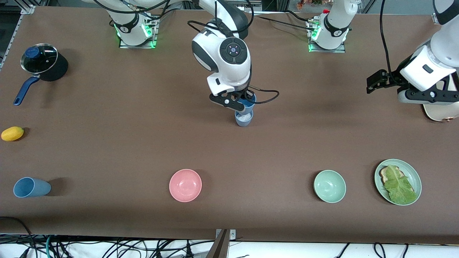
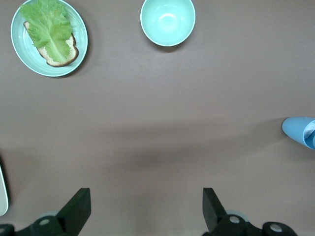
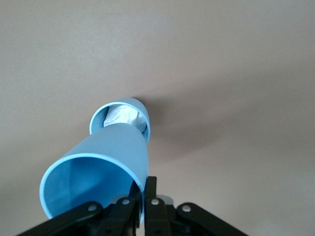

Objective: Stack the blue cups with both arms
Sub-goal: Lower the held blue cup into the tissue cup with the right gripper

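My right gripper is going to let go of the mid-blue cup inside the standing blue cup point(image 1: 245, 113) point(image 3: 124, 117) that has something white and crumpled in it.
My right gripper point(image 1: 241, 103) is shut on the rim of a mid-blue cup point(image 1: 248, 104), one finger inside and one outside. It holds the cup tilted over a second blue cup point(image 1: 244, 119) that stands upright mid-table with something white and crumpled in it. In the right wrist view the held cup point(image 3: 98, 172) has its base at the mouth of the standing cup point(image 3: 120, 120), and my right gripper point(image 3: 146, 184) pinches the wall. My left gripper point(image 1: 374, 83) is open and empty above the table at the left arm's end; its fingers point(image 2: 78, 206) show wide apart. A third blue cup point(image 1: 30, 187) stands upright near the front edge at the right arm's end.
A pink bowl point(image 1: 185, 185), a green bowl point(image 1: 329, 186) and a green plate point(image 1: 380, 175) with toast and lettuce sit near the front camera. A dark pot point(image 1: 45, 62) with a blue handle and a yellow fruit point(image 1: 12, 133) are at the right arm's end. A cream object point(image 1: 441, 111) lies under the left arm.
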